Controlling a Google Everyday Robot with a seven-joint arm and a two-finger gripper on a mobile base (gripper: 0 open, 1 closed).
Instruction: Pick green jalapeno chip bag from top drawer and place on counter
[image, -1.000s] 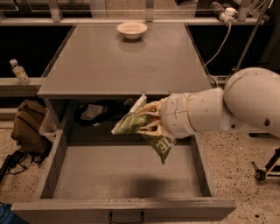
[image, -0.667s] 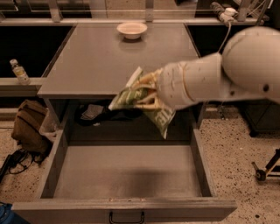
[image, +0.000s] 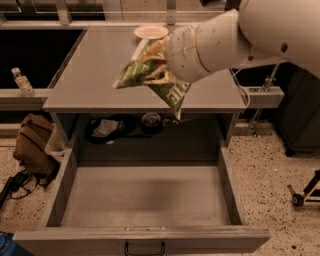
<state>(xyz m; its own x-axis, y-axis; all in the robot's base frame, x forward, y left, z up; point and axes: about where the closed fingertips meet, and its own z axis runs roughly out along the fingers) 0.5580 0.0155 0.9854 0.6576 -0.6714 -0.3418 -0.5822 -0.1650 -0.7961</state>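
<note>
The green jalapeno chip bag, now hanging above the counter's front part, will be released by my gripper on the grey counter (image: 143, 76) in front of the white bowl.
My gripper (image: 152, 70) is shut on the green jalapeno chip bag (image: 170, 92), a crinkled green bag with white lettering. It hangs in the air above the front part of the grey counter (image: 95, 75), its lower corner dangling over the counter's front edge. The big white arm reaches in from the upper right and hides the counter's right side. The top drawer (image: 145, 200) is pulled fully open below, its flat grey bottom bare, its black handle (image: 144, 248) at the front.
A white bowl (image: 151, 32) stands at the back of the counter. A dark shelf with clutter (image: 120, 126) lies under the counter. A water bottle (image: 22, 82) stands on a ledge at left, a brown bag (image: 34, 145) on the floor.
My gripper has lifted the chip bag up out of the drawer and carried it back over the counter's front edge. The drawer stays open.
</note>
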